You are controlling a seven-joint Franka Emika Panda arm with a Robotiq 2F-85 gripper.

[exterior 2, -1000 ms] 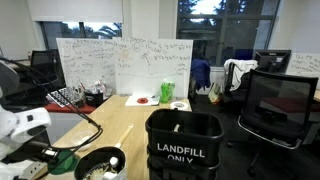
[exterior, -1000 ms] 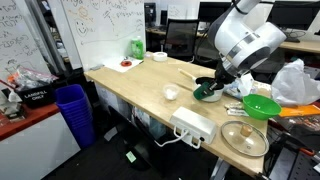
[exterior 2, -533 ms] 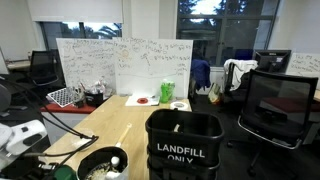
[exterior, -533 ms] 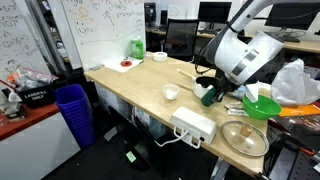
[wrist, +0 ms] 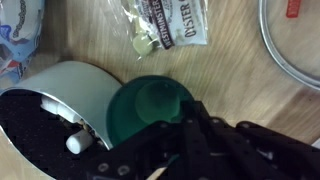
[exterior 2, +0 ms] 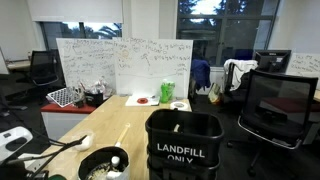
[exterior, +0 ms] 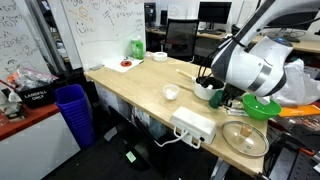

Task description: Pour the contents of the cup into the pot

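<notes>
Next, my gripper sets the dark green cup free on the table (exterior: 231, 104) (wrist: 168, 100) between the white pot and the glass lid. The cup is now upright beside the pot.
My gripper (wrist: 172, 128) is shut on the dark green cup (wrist: 150, 108), which is upright so that I look down into its open top. The cup sits right beside the white pot (wrist: 72, 84), overlapping its rim. The pot's dark inside holds small white pieces (wrist: 75, 143). In an exterior view the cup (exterior: 217, 98) is at the right side of the pot (exterior: 203, 88), under the big white wrist. The pot also shows in an exterior view (exterior 2: 88, 158), where the gripper is mostly out of frame.
A bright green bowl (exterior: 262, 106) and a round glass lid (exterior: 245, 138) lie right of the pot. A small white bowl (exterior: 171, 93) and a power strip (exterior: 193, 126) lie left. A cracker packet (wrist: 170, 25) is near. A black landfill bin (exterior 2: 185, 145) stands close.
The arm has swung lower and away from the pot, carrying the cup off the pot's middle to its side. In the bin view the arm has dropped almost out of frame.
</notes>
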